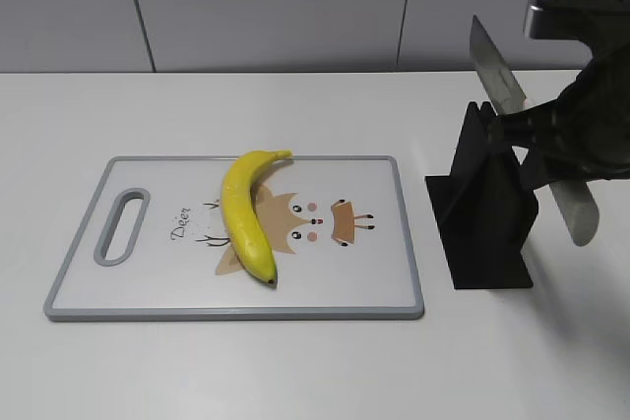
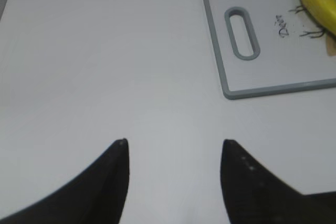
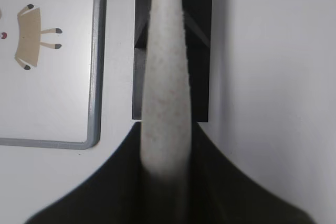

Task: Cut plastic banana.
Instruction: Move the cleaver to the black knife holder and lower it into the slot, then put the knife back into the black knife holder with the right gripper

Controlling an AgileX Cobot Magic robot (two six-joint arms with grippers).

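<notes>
My right gripper is to release the knife, now held above the stand, in the slanted top of the black knife stand (image 1: pixel 506 149), with the knife's handle toward the near side.
The plastic banana (image 1: pixel 246 215) lies bright yellow and curved on the white, grey-rimmed cutting board (image 1: pixel 236 313), stem toward the far edge. Its edge shows at the top right of the left wrist view (image 2: pixel 318 1). My right gripper (image 1: pixel 543 130) is shut on a knife's pale grey handle (image 3: pixel 165 77). It holds the knife above the black knife stand (image 1: pixel 484 213), with the blade (image 1: pixel 497 71) slanting up to the left. My left gripper (image 2: pixel 173 145) is open and empty over bare table, left of the board's handle slot (image 2: pixel 242 32).
The black knife stand sits just right of the board and also shows in the right wrist view (image 3: pixel 202 3). The board's right rim (image 3: pixel 97 77) lies left of it. A grey panelled wall (image 1: pixel 266 7) runs behind the white table.
</notes>
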